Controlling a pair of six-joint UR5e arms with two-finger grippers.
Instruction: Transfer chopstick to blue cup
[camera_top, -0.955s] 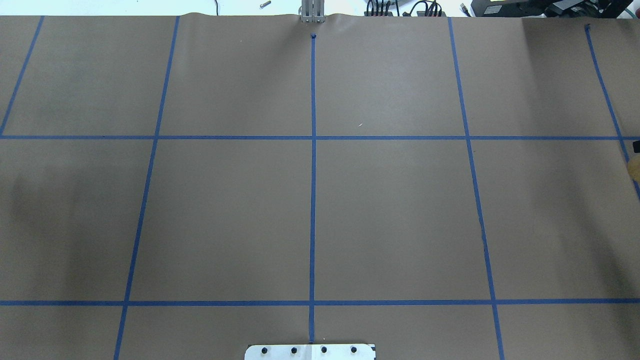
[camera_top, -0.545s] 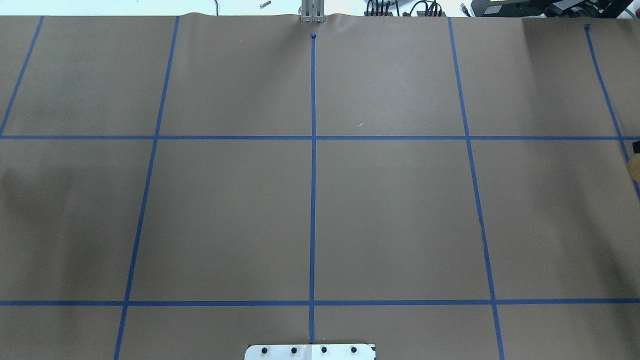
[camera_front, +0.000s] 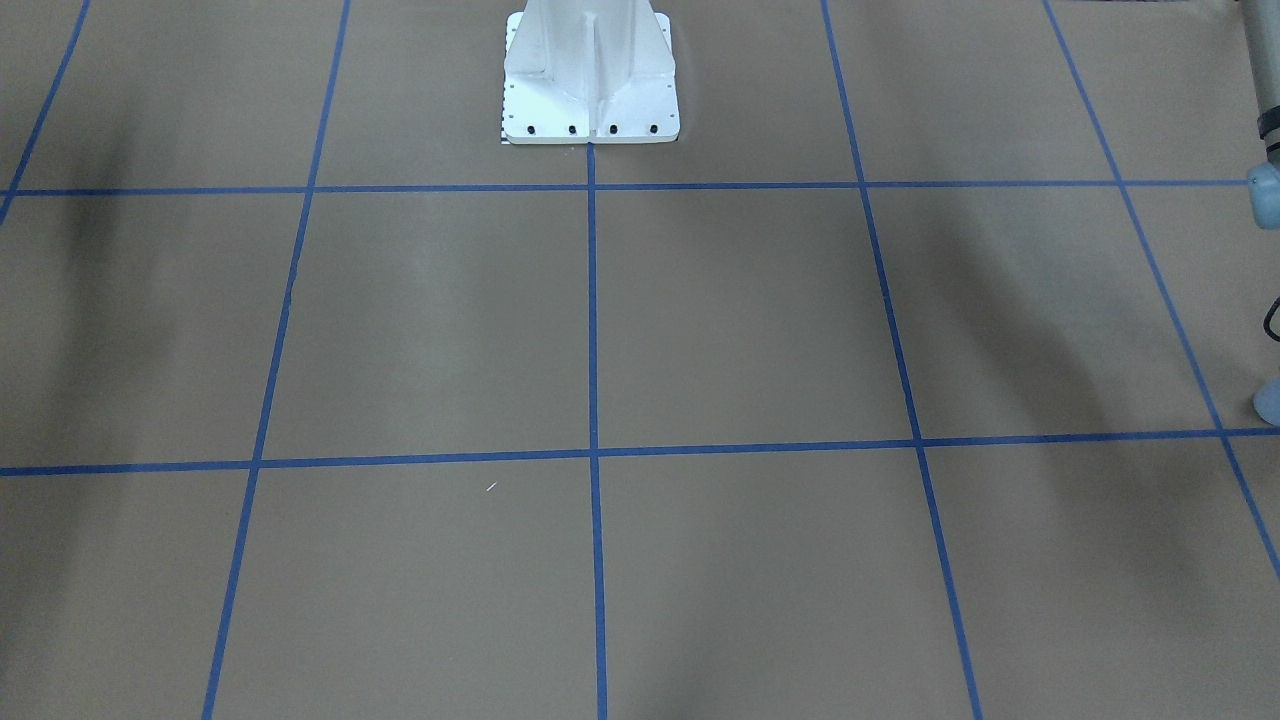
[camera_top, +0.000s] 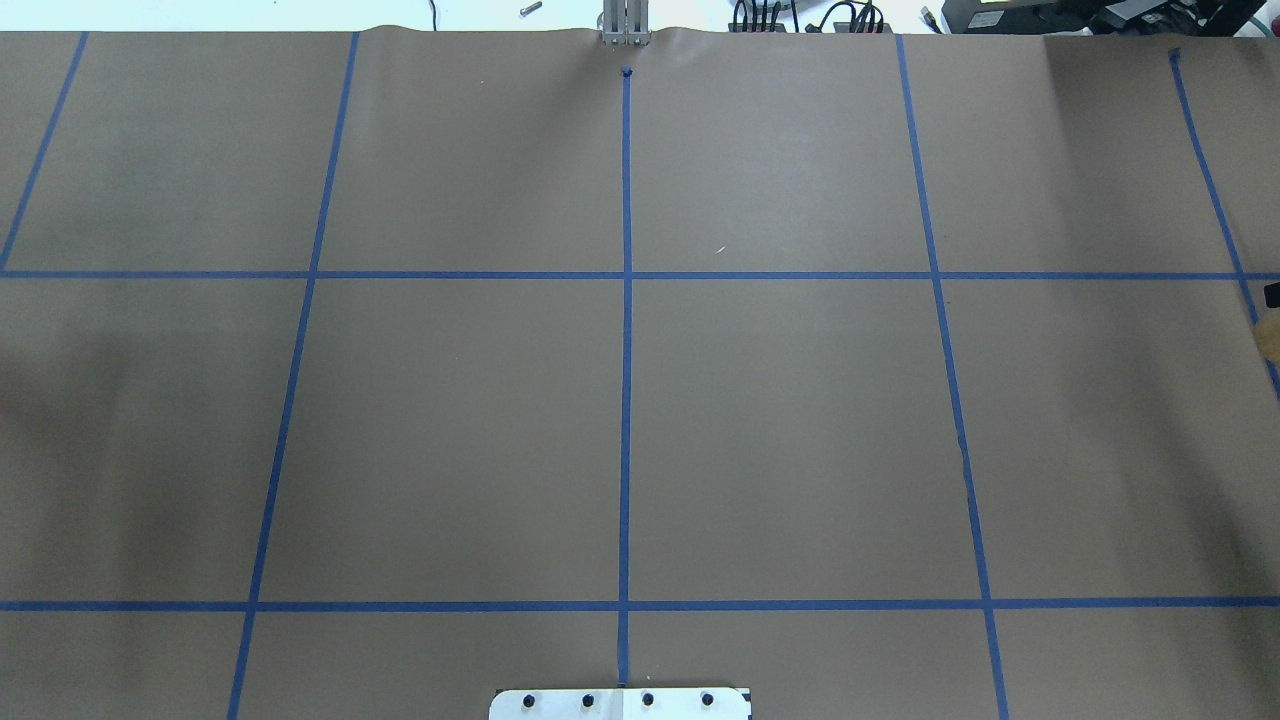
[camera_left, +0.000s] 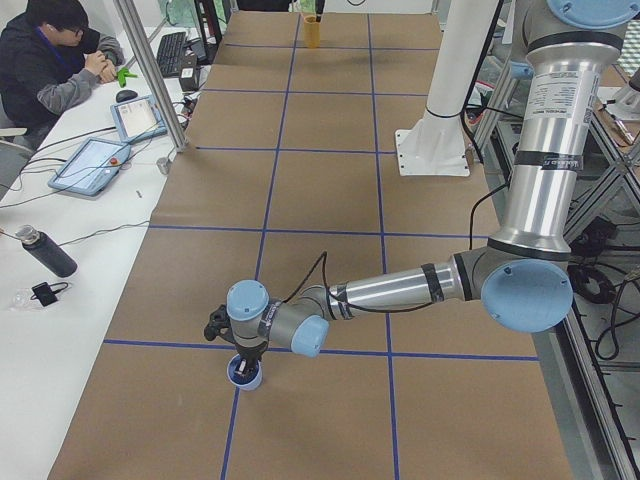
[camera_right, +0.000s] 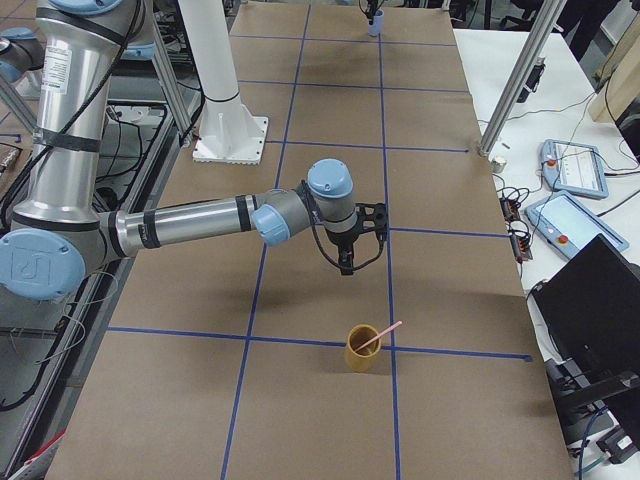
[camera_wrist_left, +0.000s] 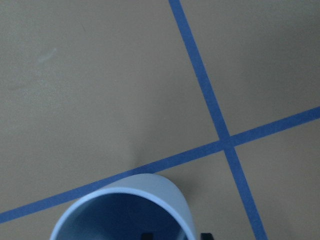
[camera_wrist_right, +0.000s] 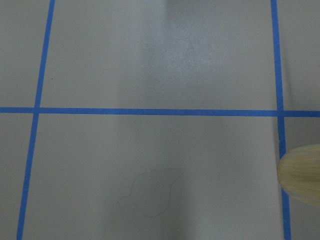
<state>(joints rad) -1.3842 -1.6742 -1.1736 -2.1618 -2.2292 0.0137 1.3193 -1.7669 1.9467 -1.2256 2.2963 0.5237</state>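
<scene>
Next, my left gripper sets the blue cup down on the middle tape line (camera_front: 593, 319), between its crossings nearest the white base.
The blue cup (camera_left: 245, 375) stands on a blue tape line at the table's left end. It fills the bottom of the left wrist view (camera_wrist_left: 125, 212). My left gripper (camera_left: 240, 352) points down into it, with one fingertip (camera_wrist_left: 145, 234) inside the rim and one outside. I cannot tell whether it grips the wall. The pink chopstick (camera_right: 384, 334) leans in a yellow cup (camera_right: 361, 352) at the table's right end. My right gripper (camera_right: 346, 258) hangs above the table, a little short of that cup. I cannot tell whether it is open or shut.
The robot's white base (camera_front: 590, 75) stands at the table's near middle edge. Blue tape lines cross the brown paper in a grid. A person (camera_left: 60, 60) sits at a side table with tablets and a bottle. A metal post (camera_right: 510, 90) stands at the far edge.
In the overhead view the arm's shadow on the left of the table has slid further left toward the edge. Nothing else visibly moved.
</scene>
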